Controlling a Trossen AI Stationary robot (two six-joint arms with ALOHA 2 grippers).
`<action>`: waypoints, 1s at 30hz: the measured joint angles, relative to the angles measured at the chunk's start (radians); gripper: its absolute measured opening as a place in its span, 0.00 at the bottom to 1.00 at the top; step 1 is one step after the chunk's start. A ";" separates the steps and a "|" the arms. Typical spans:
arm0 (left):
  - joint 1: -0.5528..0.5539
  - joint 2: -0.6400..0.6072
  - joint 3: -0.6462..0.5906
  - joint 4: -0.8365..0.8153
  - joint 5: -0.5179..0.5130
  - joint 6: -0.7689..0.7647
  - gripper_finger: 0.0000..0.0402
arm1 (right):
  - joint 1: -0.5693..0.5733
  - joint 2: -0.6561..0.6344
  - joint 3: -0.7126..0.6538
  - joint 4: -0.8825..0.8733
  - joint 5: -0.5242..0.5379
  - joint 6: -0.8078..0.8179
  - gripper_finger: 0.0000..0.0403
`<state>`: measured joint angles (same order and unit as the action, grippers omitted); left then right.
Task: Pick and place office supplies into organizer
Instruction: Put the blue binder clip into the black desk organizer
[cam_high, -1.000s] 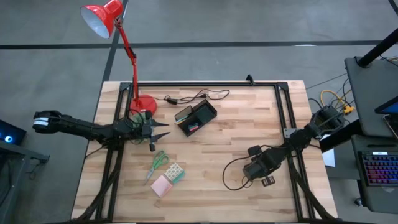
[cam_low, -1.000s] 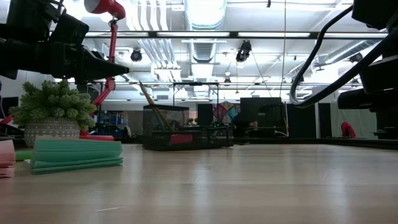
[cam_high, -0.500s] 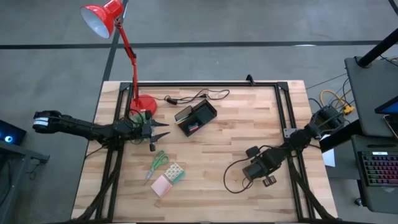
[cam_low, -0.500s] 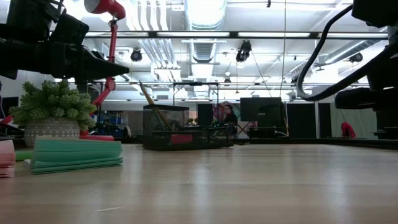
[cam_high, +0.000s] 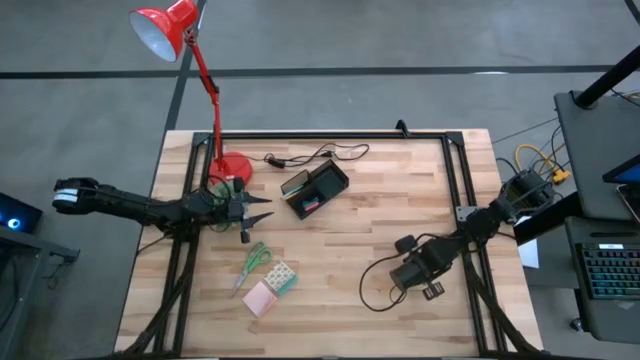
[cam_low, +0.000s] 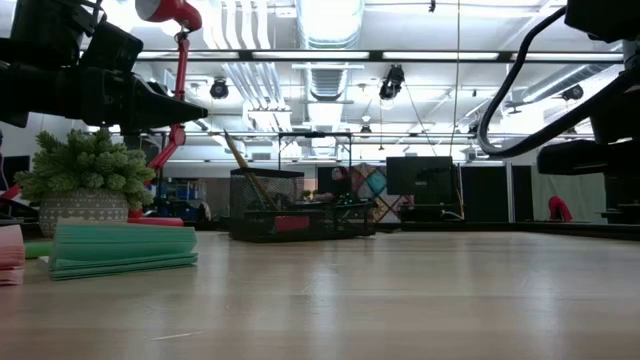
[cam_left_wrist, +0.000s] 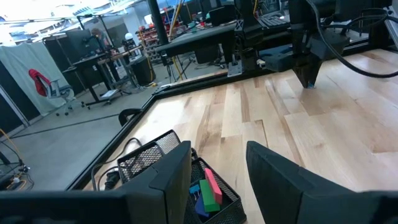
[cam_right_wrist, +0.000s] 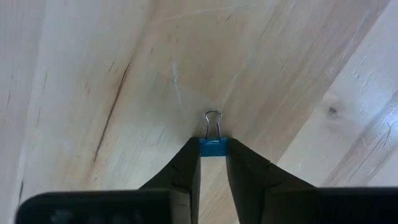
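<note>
The right gripper should release the blue binder clip in the black organizer's near compartment (cam_high: 307, 207), beside the small red piece.
My right gripper (cam_right_wrist: 213, 152) is shut on a small blue binder clip (cam_right_wrist: 213, 147) on the bare wood at the table's near right (cam_high: 405, 268). My left gripper (cam_high: 262, 212) is open and empty, pointing at the black organizer (cam_high: 314, 188), which stands just to its right. In the left wrist view the organizer (cam_left_wrist: 155, 165) holds small green, red and blue pieces (cam_left_wrist: 208, 190). Green-handled scissors (cam_high: 253, 265), a green-white patterned block (cam_high: 281, 275) and a pink sticky-note pad (cam_high: 260, 298) lie flat on the table, near of my left gripper. My right gripper pinches the clip's blue body (cam_right_wrist: 213, 147) between its two fingertips (cam_right_wrist: 189, 160). The clip's silver wire loop (cam_right_wrist: 213, 120) sticks out beyond the fingertips. The clip is still down on the table.
A red desk lamp stands with its round base (cam_high: 232, 166) at the far left, next to a small potted plant (cam_low: 85, 180). A black cable (cam_high: 320, 155) lies behind the organizer. Black frame rails (cam_high: 460, 180) run along the table's sides. Bare wood lies in the middle.
My right arm has shifted slightly; my left arm has not visibly moved. A person in the room behind the table has walked toward the left of the low view.
</note>
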<state>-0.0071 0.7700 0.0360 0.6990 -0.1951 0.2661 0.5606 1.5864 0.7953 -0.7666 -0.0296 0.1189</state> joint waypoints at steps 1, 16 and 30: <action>0.000 0.000 0.000 0.000 0.000 0.000 0.35 | 0.000 0.000 0.000 0.000 -0.001 0.000 0.13; 0.000 0.000 0.000 0.000 0.000 0.000 0.35 | 0.000 0.000 0.027 0.023 -0.003 0.038 0.10; 0.000 0.000 0.000 -0.001 0.000 0.000 0.35 | -0.060 0.000 0.196 0.069 0.323 -0.019 0.10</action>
<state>-0.0074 0.7704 0.0360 0.6975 -0.1952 0.2661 0.5007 1.5864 0.9911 -0.6973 0.2933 0.0996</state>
